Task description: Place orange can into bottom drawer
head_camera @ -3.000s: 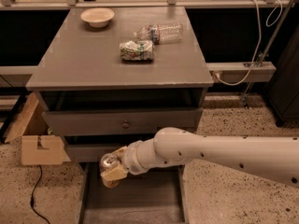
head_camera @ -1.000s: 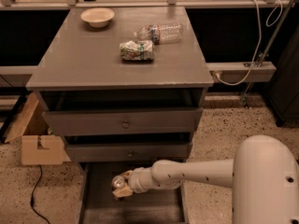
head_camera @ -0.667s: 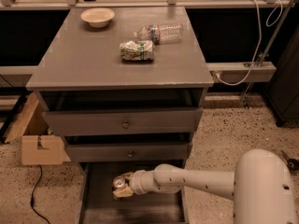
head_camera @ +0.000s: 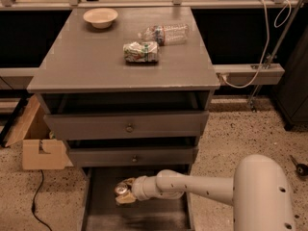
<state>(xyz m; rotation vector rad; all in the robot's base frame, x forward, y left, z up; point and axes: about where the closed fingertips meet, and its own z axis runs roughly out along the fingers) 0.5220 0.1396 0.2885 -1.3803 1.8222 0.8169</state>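
My gripper should release the orange can on the bottom drawer's inside [head_camera: 121,196], toward the side closest to the cardboard box.
The bottom drawer [head_camera: 103,213] is pulled open below the two knobbed drawers, a dark-grey tray with raised side walls. My white arm reaches from the lower right into it. My gripper [head_camera: 123,193] is low inside the drawer, shut on the orange can [head_camera: 121,190], whose silver top faces up and left. The can is just above the drawer floor, near its back middle.
On the cabinet top [head_camera: 96,61] lie a crushed green-white can [head_camera: 140,51], a clear plastic bottle [head_camera: 163,33] and a pale bowl [head_camera: 100,17]. A cardboard box [head_camera: 39,150] stands on the floor at left. A cable [head_camera: 36,201] trails on the speckled floor.
The gripper with the can has gone down from in front of the middle drawer into the bottom drawer; over the last second it has barely shifted.
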